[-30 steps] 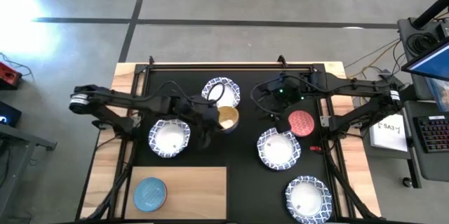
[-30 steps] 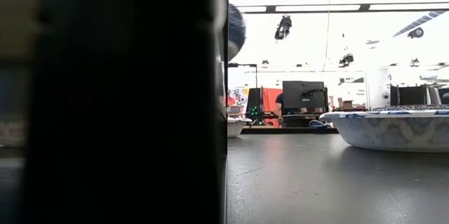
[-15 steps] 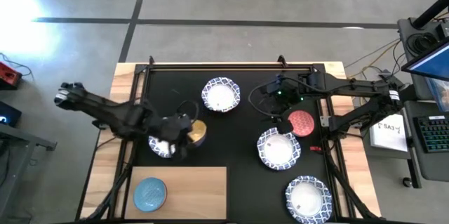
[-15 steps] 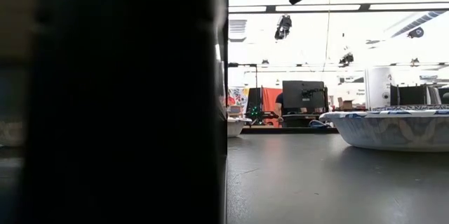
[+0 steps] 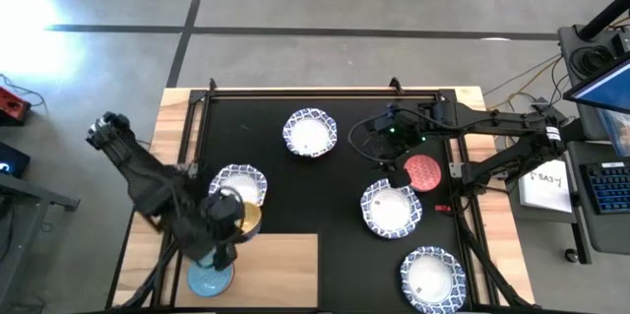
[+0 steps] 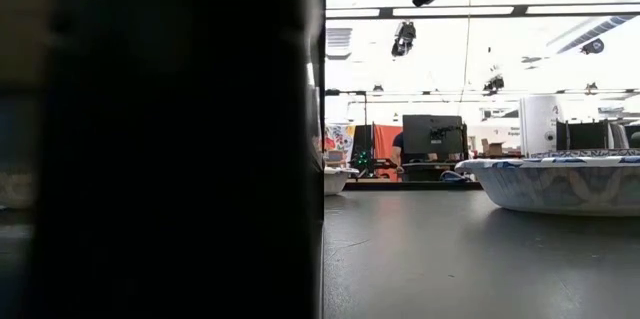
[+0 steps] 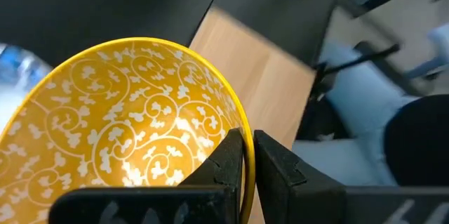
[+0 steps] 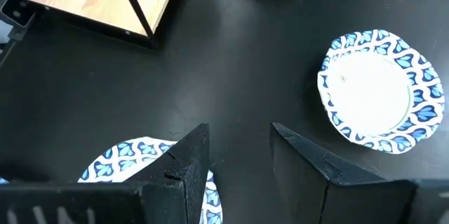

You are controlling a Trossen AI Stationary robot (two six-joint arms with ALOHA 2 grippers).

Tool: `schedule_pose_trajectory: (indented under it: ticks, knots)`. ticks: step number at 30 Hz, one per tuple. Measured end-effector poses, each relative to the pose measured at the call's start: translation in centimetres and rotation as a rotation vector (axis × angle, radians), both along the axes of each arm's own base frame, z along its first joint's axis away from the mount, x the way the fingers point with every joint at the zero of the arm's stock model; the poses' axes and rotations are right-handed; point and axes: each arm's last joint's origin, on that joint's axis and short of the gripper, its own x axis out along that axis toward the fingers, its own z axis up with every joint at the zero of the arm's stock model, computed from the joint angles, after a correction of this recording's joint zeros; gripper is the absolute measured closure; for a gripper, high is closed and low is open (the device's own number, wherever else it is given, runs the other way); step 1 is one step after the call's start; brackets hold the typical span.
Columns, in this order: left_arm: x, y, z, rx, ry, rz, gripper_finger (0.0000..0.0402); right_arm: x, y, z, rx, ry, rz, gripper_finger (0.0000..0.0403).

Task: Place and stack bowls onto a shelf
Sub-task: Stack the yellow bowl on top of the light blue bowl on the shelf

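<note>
My left gripper will release the golden yellow bowl inside the light blue bowl [image 5: 211, 270] on the light-wood shelf.
My left gripper [image 5: 234, 223] is shut on the golden yellow bowl [image 5: 247, 218], above the mat beside the far edge of the light-wood shelf [image 5: 281, 270]. The light blue bowl [image 5: 210, 275] stands on the shelf's left part, half under my arm. White bowls with blue rims rest on the black mat [image 5: 310, 134] [image 5: 241, 184] [image 5: 391, 208], and one [image 5: 433, 280] shows in the low view as a bowl [image 6: 560, 184]. The red-pink bowl [image 5: 421, 171] sits at the right. My right gripper [image 5: 377, 140] hovers open over the mat. The grey-purple bowl is out of view. My left gripper pinches the yellow bowl's rim [image 7: 242, 136] between its two fingers: one finger [image 7: 226, 162] inside the bowl, the other finger [image 7: 275, 169] outside its wall. The bowl is lifted clear of the mat, and its patterned inside [image 7: 133, 119] faces my wrist camera.
A black frame bar [image 5: 325, 91] runs along the table's far edge, and wooden table strips [image 5: 148, 245] flank the mat. A broad dark shape [image 6: 170, 139] blocks the low view's left half. Beyond the right edge stand a keyboard and papers [image 5: 546, 184].
My left gripper has carried the yellow bowl from beside the far white bowl toward the near left, over the left white bowl, up to the shelf's far edge. The arm swung about as it went. The gripper stayed shut on the bowl.
</note>
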Motion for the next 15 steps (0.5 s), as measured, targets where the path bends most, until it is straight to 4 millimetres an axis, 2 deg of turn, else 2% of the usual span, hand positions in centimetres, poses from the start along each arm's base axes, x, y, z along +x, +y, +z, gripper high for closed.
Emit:
schedule_pose_trajectory:
  ticks: [4, 10, 15]
  knots:
    - [-0.4, -2.4, 0.5, 0.036, 0.123, 0.053, 0.0393, 0.0, 0.0, 0.0, 0.005, 0.002, -0.007, 0.0264]
    - [-1.3, -6.5, 1.2, -0.014, 0.189, 0.140, 0.0393, 0.0, 0.0, 0.0, 0.020, 0.004, -0.026, 0.0264]
    - [-2.2, -9.2, 0.2, 0.003, 0.250, 0.223, 0.0393, 0.2, 0.0, 0.1, 0.019, -0.013, -0.026, 0.0264]
